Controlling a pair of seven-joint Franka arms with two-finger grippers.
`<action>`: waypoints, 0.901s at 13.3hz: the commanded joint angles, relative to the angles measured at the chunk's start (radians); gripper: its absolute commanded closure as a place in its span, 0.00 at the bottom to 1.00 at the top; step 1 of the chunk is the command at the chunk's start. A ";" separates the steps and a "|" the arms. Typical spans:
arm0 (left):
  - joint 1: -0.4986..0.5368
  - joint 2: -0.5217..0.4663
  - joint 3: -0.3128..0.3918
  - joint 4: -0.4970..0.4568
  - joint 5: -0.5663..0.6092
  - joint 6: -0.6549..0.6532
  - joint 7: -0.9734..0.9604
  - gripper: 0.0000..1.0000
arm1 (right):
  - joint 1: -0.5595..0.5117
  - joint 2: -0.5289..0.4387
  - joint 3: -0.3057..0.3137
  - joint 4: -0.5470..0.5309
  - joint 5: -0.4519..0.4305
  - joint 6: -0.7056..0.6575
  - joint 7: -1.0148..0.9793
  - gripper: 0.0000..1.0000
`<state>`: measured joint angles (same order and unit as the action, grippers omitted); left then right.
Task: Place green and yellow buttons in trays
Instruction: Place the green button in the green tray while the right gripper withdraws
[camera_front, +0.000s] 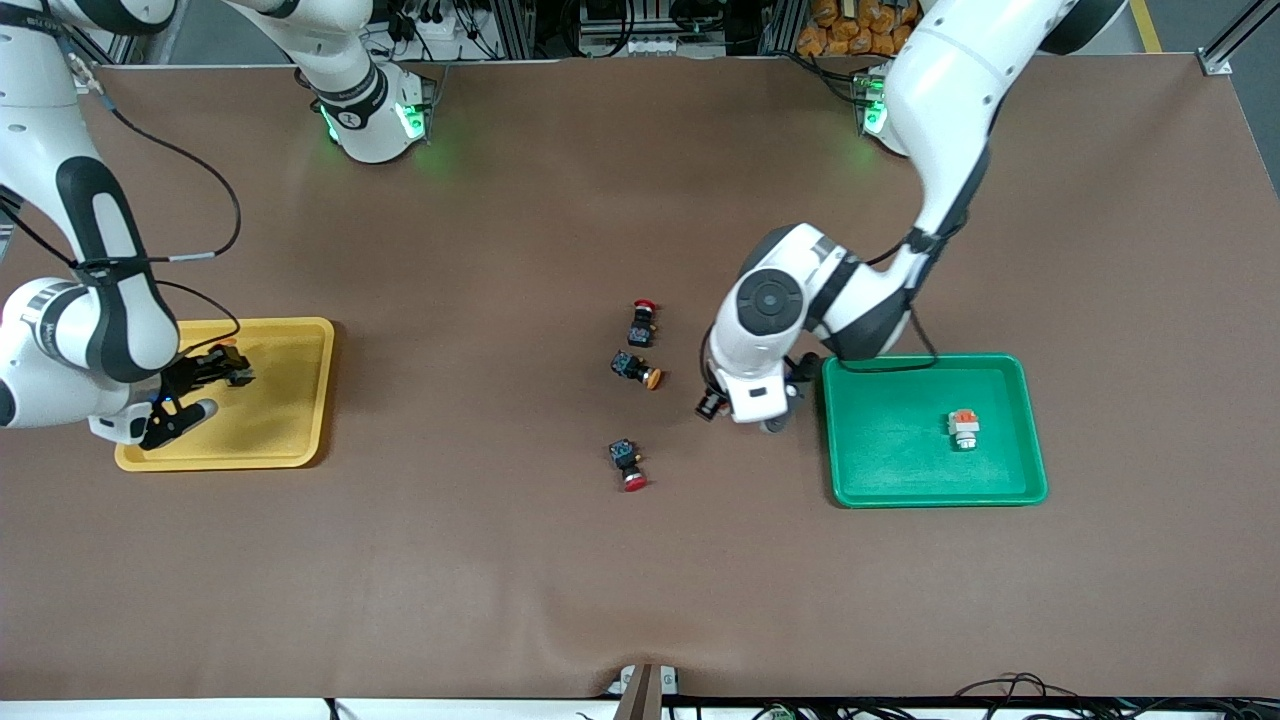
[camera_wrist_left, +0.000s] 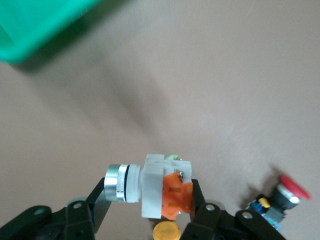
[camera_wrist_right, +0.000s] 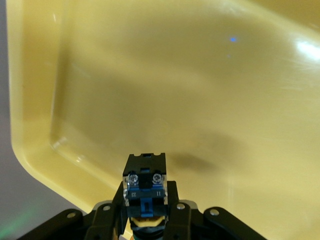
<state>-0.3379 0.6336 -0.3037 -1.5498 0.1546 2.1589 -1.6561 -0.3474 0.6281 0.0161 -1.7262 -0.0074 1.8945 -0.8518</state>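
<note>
My left gripper is going to release its white-silver button between the other button and the green tray's rim (camera_front: 914, 445) nearest the middle of the table.
My left gripper (camera_front: 772, 418) is shut on a white-silver button with an orange block (camera_wrist_left: 160, 187), over the brown mat beside the green tray (camera_front: 1000, 495). Another white-silver button (camera_front: 963, 428) lies in that tray. My right gripper (camera_front: 222, 370) hangs over the yellow tray (camera_front: 300, 440), shut on a black-bodied button with a yellow cap (camera_wrist_right: 145, 182). The yellow tray's floor (camera_wrist_right: 175, 90) fills the right wrist view. A black button with a yellow-orange cap (camera_front: 636, 369) lies at mid-table, and its cap (camera_wrist_left: 166, 232) shows under the left gripper (camera_wrist_left: 150, 200).
Two black switches with red caps lie on the mat: one (camera_front: 641, 322) farther from the front camera than the yellow-capped button, one (camera_front: 628, 466) nearer. The red-capped switch (camera_wrist_left: 281, 197) also shows in the left wrist view, as does the green tray's corner (camera_wrist_left: 35, 25).
</note>
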 joint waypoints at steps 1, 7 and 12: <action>0.068 -0.029 -0.002 -0.003 0.003 -0.065 0.090 1.00 | -0.030 0.053 0.024 0.079 -0.006 -0.052 -0.023 0.00; 0.210 -0.019 0.001 -0.045 0.005 -0.080 0.242 1.00 | 0.030 0.029 0.036 0.077 0.128 -0.234 0.312 0.00; 0.321 -0.019 0.003 -0.064 0.008 -0.102 0.337 1.00 | 0.220 -0.044 0.036 0.063 0.252 -0.356 0.872 0.00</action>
<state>-0.0548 0.6274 -0.2940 -1.6032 0.1546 2.0759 -1.3566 -0.1980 0.6286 0.0593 -1.6411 0.2002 1.5598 -0.1635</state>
